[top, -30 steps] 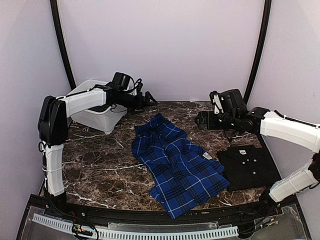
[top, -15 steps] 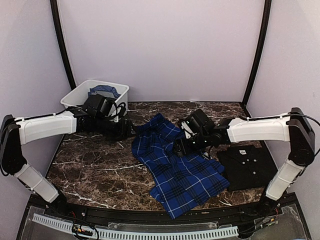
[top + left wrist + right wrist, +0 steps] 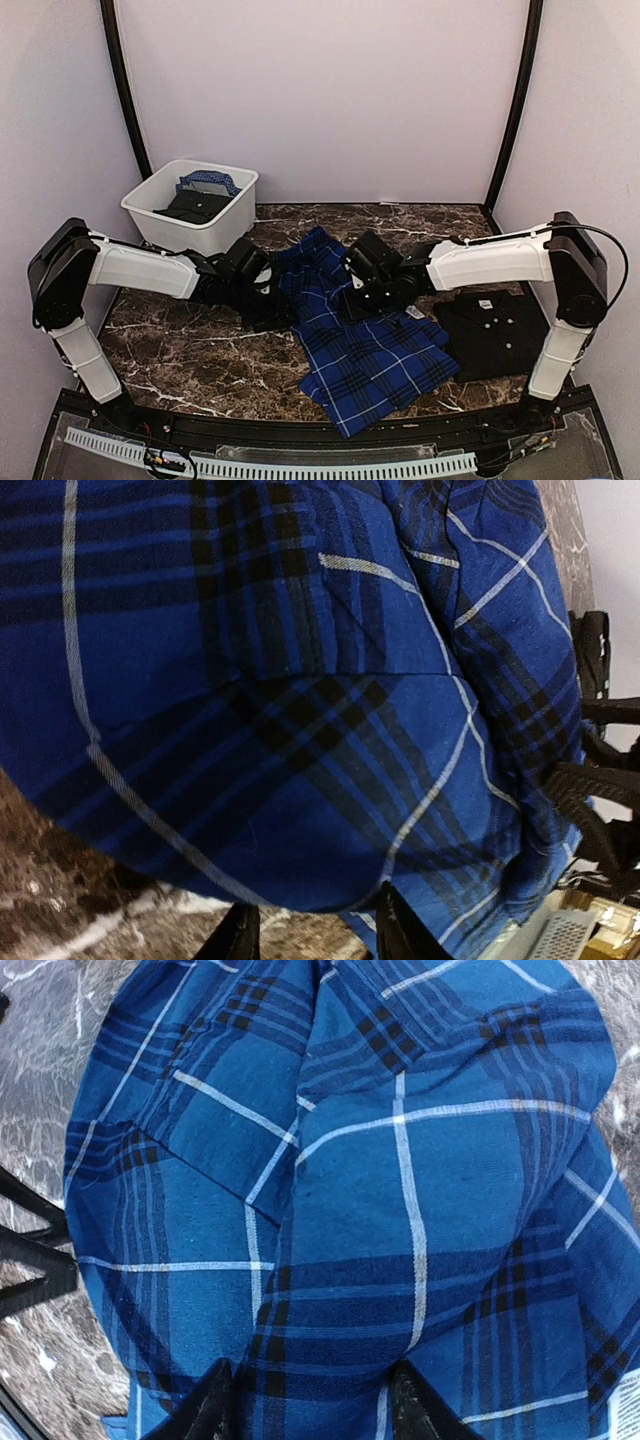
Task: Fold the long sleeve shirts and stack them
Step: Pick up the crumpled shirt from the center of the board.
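Observation:
Next, I pinch the shirt's raised fold [image 3: 345,1355] with my right gripper because the plaid shirt lies bunched in folds, then lift and spread the shirt with my left gripper before folding it.
The blue plaid shirt [image 3: 375,350] lies crumpled across the middle of the table. My left gripper [image 3: 280,300] is pressed onto its left edge. In the left wrist view, the two fingers of that gripper [image 3: 315,932] stand apart at the edge of a bulge of plaid cloth [image 3: 300,730] just above the marble. My right gripper [image 3: 355,298] is down on the shirt's upper middle. In the right wrist view, its fingers [image 3: 215,1405] stand apart on either side of a raised ridge of plaid shirt [image 3: 400,1190]. The black shirt [image 3: 497,332] lies folded flat at the right, apart from both grippers.
A white plastic tub [image 3: 228,222] stands at the back left with dark and blue cloth inside. The marble tabletop [image 3: 190,350] shows bare left of the plaid shirt. The table's front rail [image 3: 300,440] runs close to the shirt's lower hem.
Both arms swung down from the back of the table onto the plaid shirt, and both grippers went from wide open to closing on its cloth.

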`<state>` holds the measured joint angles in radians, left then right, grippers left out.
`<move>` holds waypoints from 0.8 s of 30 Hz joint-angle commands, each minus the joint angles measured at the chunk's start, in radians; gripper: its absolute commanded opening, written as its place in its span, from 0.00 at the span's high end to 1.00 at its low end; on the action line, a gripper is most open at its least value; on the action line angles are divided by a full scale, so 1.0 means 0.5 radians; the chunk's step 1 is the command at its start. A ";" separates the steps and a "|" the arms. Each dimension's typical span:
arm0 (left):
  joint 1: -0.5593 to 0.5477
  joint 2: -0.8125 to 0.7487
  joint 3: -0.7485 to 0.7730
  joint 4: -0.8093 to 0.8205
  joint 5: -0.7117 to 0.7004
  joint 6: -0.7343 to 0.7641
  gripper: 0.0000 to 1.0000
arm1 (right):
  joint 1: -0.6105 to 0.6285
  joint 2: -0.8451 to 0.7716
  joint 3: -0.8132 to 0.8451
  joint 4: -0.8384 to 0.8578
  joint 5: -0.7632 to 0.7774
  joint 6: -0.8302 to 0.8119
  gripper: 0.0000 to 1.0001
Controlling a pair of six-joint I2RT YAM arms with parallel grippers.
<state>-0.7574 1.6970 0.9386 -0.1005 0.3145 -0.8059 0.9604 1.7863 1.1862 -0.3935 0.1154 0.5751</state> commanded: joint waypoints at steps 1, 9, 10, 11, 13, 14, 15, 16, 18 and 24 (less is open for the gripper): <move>-0.028 0.068 0.073 0.035 -0.140 -0.066 0.67 | 0.009 0.037 0.092 -0.019 0.084 0.048 0.63; -0.030 -0.051 0.079 -0.107 -0.380 -0.026 1.00 | 0.001 0.022 0.169 -0.112 0.236 0.031 1.00; -0.029 -0.067 0.086 -0.139 -0.419 -0.017 1.00 | -0.002 0.011 0.171 -0.124 0.259 0.031 1.00; -0.031 -0.096 0.091 -0.159 -0.440 0.004 1.00 | -0.007 -0.004 0.174 -0.131 0.276 0.031 1.00; -0.030 -0.138 0.102 -0.207 -0.490 0.031 1.00 | -0.022 -0.036 0.171 -0.138 0.290 0.032 1.00; -0.031 -0.151 0.106 -0.235 -0.521 0.039 1.00 | -0.030 -0.048 0.168 -0.134 0.279 0.031 1.00; -0.031 -0.174 0.107 -0.241 -0.533 0.062 1.00 | -0.037 -0.053 0.168 -0.135 0.245 0.032 0.98; -0.031 -0.181 0.111 -0.254 -0.547 0.074 1.00 | -0.035 -0.053 0.175 -0.136 0.204 0.030 0.82; -0.030 -0.177 0.137 -0.284 -0.547 0.102 1.00 | -0.008 -0.051 0.187 -0.125 0.147 0.025 0.60; -0.031 -0.149 0.195 -0.298 -0.495 0.129 1.00 | 0.156 0.049 0.246 -0.177 0.181 0.064 0.35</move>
<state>-0.7689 1.6413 1.0050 -0.2050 0.0811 -0.7696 0.9855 1.7908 1.2701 -0.4725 0.2028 0.5869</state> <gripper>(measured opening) 0.004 0.646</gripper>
